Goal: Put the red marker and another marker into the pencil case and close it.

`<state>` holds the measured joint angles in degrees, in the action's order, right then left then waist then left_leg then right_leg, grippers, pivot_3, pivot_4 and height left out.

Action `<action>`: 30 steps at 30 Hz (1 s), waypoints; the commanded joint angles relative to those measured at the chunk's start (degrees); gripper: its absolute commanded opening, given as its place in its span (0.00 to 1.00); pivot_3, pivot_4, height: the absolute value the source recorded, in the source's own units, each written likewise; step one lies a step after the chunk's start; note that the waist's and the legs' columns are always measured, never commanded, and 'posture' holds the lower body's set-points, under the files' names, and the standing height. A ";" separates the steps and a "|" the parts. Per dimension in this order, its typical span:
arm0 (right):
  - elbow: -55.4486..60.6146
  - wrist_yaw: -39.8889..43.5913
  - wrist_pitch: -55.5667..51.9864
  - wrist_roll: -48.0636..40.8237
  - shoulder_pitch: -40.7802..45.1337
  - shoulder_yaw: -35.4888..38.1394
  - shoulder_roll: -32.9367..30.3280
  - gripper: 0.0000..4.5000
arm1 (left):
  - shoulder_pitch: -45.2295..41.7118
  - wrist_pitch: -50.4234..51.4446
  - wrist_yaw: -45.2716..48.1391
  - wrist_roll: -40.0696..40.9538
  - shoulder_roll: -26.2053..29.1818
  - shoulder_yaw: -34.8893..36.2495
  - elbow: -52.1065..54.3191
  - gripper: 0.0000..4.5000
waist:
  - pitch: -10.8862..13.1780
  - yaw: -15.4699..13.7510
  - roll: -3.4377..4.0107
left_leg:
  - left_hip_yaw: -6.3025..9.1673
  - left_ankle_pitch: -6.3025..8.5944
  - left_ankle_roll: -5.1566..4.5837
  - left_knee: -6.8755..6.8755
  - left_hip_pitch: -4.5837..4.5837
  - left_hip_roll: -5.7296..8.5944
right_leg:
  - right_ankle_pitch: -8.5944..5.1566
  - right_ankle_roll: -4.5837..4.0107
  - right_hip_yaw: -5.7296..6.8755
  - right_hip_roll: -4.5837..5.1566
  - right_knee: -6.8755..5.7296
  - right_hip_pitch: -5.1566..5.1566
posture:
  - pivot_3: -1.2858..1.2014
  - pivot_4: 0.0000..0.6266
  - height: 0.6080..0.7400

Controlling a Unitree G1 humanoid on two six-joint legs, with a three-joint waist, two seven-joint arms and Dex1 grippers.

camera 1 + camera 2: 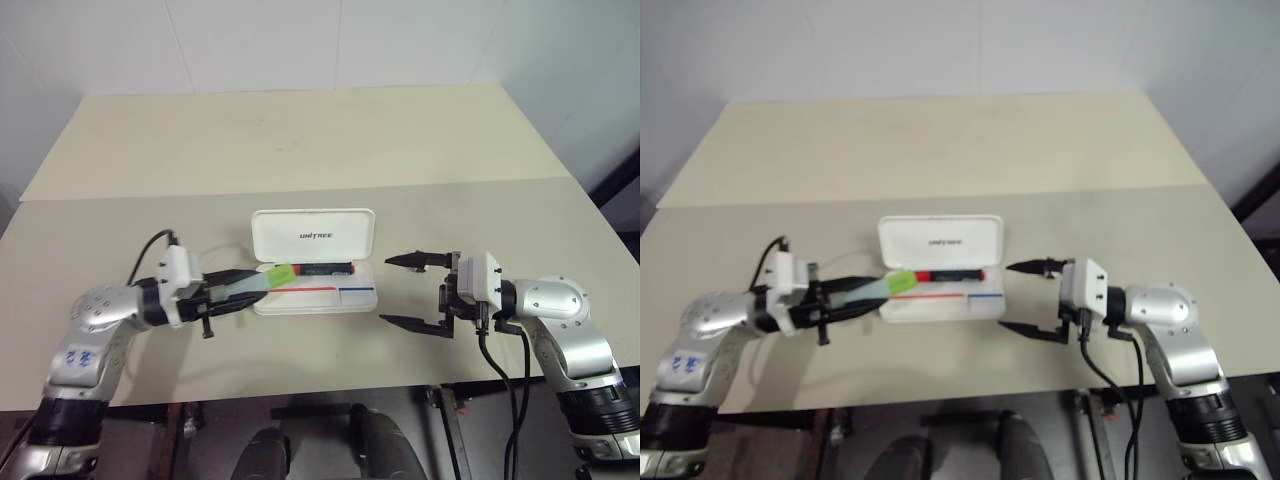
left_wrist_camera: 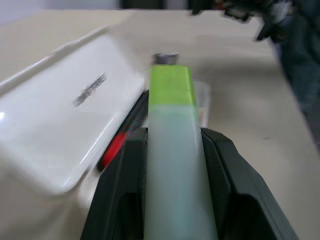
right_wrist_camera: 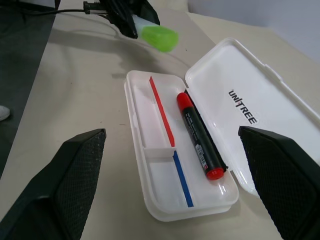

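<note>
I should let go of the green marker with my left gripper in the pencil case's front section [image 1: 297,298], along the pencil case's thin red strip.
The white pencil case [image 1: 300,301] lies open at mid-table, its lid [image 3: 260,95] tipped back. The red marker [image 1: 325,269] lies in the tray along the hinge side, seen close in the right wrist view as the red marker [image 3: 200,136]. My left gripper [image 1: 250,285] is shut on the pale green marker [image 1: 268,279], whose bright green end hangs over the case's left end. The left wrist view shows that green marker [image 2: 172,150] clamped between black fingers [image 2: 120,200]. To the right of the case my right gripper [image 1: 386,291] stands open and holds nothing.
The beige table [image 1: 300,150] stretches far behind the case, with a seam across it. A black cable [image 1: 145,250] loops off my left wrist. The table's front edge [image 1: 330,385] runs just below both grippers.
</note>
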<state>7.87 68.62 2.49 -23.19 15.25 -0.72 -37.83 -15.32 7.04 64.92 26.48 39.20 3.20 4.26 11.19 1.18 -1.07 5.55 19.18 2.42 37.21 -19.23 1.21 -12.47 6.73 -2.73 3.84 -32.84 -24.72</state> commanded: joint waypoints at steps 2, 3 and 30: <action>4.20 -2.45 0.42 -0.38 -1.59 2.02 -0.27 1.00 | -5.41 -2.64 5.76 -3.35 -0.02 -4.73 -5.96 0.24 | 0.00 0.25 0.00 | -0.01 0.00 0.00 0.00 0.01 -0.01 | 0.00 0.00 0.00 -0.04 -0.01 0.00 | 0.52 0.24 1.00; 4.68 -2.85 0.40 -0.36 -2.05 2.19 -0.38 1.00 | -6.69 -3.47 6.76 -3.99 -0.31 -5.63 -7.48 0.24 | 0.00 0.41 0.00 | 0.00 0.00 0.00 0.00 0.00 -0.02 | 0.00 0.00 -0.01 -0.08 -0.01 -0.01 | 0.52 0.24 1.00; 12.65 -11.04 -2.39 -0.19 -6.88 4.47 -1.31 1.00 | -17.75 -14.33 9.42 -12.60 -10.08 -10.37 -29.21 0.54 | 0.01 0.11 -0.02 | -0.06 0.00 -0.02 0.19 0.02 -0.04 | 0.04 0.07 -0.15 -0.15 -0.12 0.04 | 0.52 0.24 1.00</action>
<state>18.10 58.09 -0.08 -22.90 7.72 2.76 -38.78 -32.56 -6.94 75.29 14.43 29.59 -7.67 -25.09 11.20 1.29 -1.08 5.50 19.18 2.40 37.41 -19.20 1.17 -12.42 6.81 -2.87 3.69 -32.96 -24.67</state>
